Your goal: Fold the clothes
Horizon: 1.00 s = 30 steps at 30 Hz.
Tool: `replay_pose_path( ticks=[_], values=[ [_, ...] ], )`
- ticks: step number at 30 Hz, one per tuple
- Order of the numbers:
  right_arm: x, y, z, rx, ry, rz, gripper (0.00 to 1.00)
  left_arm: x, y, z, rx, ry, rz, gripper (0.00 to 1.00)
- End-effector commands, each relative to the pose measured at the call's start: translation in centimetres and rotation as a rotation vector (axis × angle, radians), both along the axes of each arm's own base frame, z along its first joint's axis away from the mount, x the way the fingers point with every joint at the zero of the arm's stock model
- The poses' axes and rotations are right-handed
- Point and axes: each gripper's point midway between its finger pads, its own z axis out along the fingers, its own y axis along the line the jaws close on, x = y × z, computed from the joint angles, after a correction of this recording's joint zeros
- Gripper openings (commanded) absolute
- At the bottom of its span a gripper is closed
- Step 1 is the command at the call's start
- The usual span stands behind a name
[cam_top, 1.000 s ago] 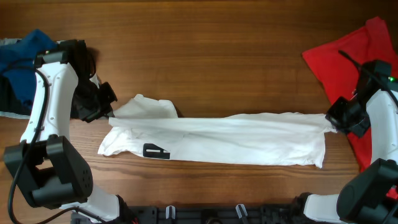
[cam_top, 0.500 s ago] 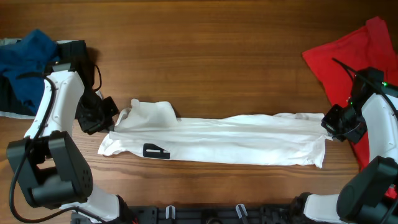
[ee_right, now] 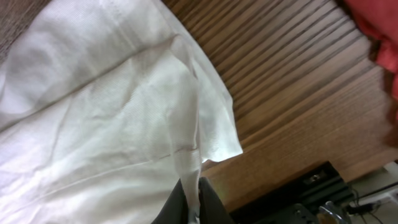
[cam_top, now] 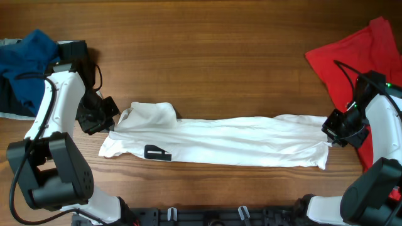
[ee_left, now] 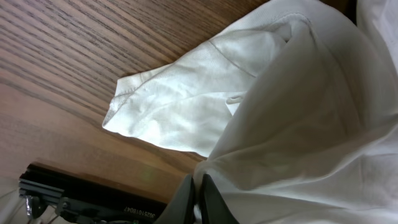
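Observation:
Next, my left gripper releases the white T-shirt's pinched end along its front edge [ee_left: 163, 167], in the stretch between the shirt's outer corner and its black label.
The white T-shirt [cam_top: 220, 142] lies stretched in a long folded band across the front of the table, its small black label mark [cam_top: 157, 152] near the left end. My left gripper [cam_top: 113, 125] is shut on the shirt's left edge, with the cloth [ee_left: 298, 124] pinched between the fingers [ee_left: 186, 199]. My right gripper [cam_top: 330, 133] is shut on the shirt's right edge; a strip of the cloth [ee_right: 124, 124] runs down between the fingers [ee_right: 211, 205]. The striped print is hidden.
A red T-shirt [cam_top: 352, 56] lies at the right edge, partly under my right arm. A dark blue shirt [cam_top: 25, 59] over a black garment lies at the far left. The table's front edge [ee_right: 292, 168] is close to the shirt.
Both grippers have moved down a little with the shirt. The left sleeve fold has settled flatter.

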Motion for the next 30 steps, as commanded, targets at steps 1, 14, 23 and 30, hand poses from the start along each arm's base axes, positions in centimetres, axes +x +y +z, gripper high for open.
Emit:
replay_pose_path(
  ticks=[1,14,23,30],
  values=[
    [-0.6,0.8,-0.3,0.041,0.002,0.015,0.04,-0.2,0.4,0.0,0.020,0.004,0.019,0.04],
    [-0.1,0.1,-1.0,0.007,-0.020,0.008,0.73,-0.2,0.4,0.0,0.020,0.004,0.018,0.04],
    [1.4,1.4,-2.0,0.081,-0.103,0.004,0.58,-1.5,0.2,0.2,0.012,0.056,0.018,0.04],
    [1.4,1.2,-2.3,0.070,-0.107,0.008,0.58,-3.1,-0.1,-0.7,0.006,0.110,0.024,0.04]
  ],
)
